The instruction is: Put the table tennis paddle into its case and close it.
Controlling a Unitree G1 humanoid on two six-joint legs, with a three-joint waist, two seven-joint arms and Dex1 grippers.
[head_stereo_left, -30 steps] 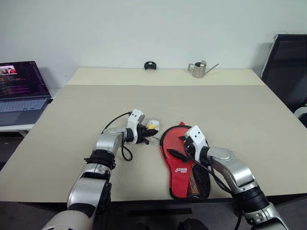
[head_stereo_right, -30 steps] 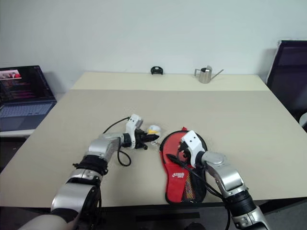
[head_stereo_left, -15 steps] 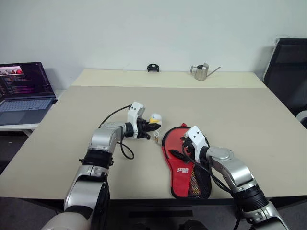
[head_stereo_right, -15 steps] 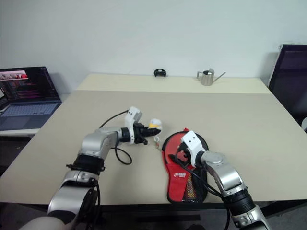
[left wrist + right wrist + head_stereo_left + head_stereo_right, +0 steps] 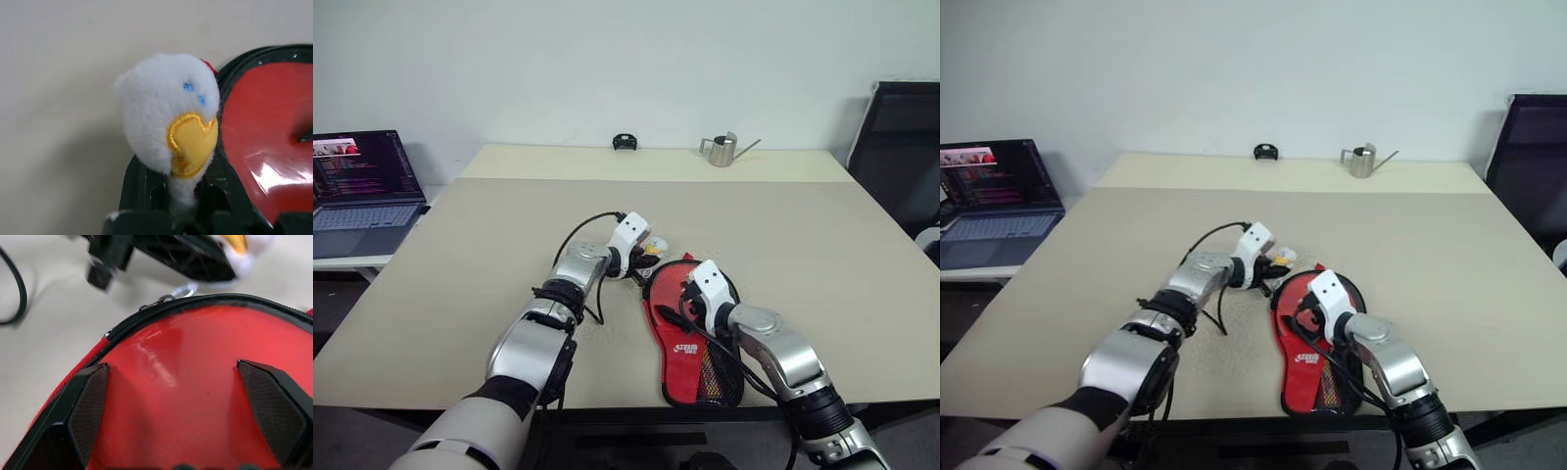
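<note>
Next, my left gripper releases the white plush charm on the table (image 5: pixel 714 252) just past the far round rim of the case.
The case (image 5: pixel 690 343) lies flat on the table, red face up, with its white logo and black mesh pocket toward the near edge. The paddle is hidden. My left gripper (image 5: pixel 644 262) is shut on a small white plush charm with a yellow beak (image 5: pixel 168 112). It holds the charm right at the far left rim of the case's round end. A metal ring (image 5: pixel 168 297) hangs at the black zip edge there. My right gripper (image 5: pixel 173 367) is open, and its two black fingers (image 5: pixel 88 401) spread over the glossy red round face.
A laptop (image 5: pixel 362 181) stands open on a side desk at the left. A small metal watering can (image 5: pixel 722 149) and a black round object (image 5: pixel 625 142) sit at the table's far edge. A dark chair (image 5: pixel 896 137) is at the right.
My left gripper has carried the plush charm to the right, up against the case's round end, and its wrist has rolled. The right gripper has stayed over the case.
</note>
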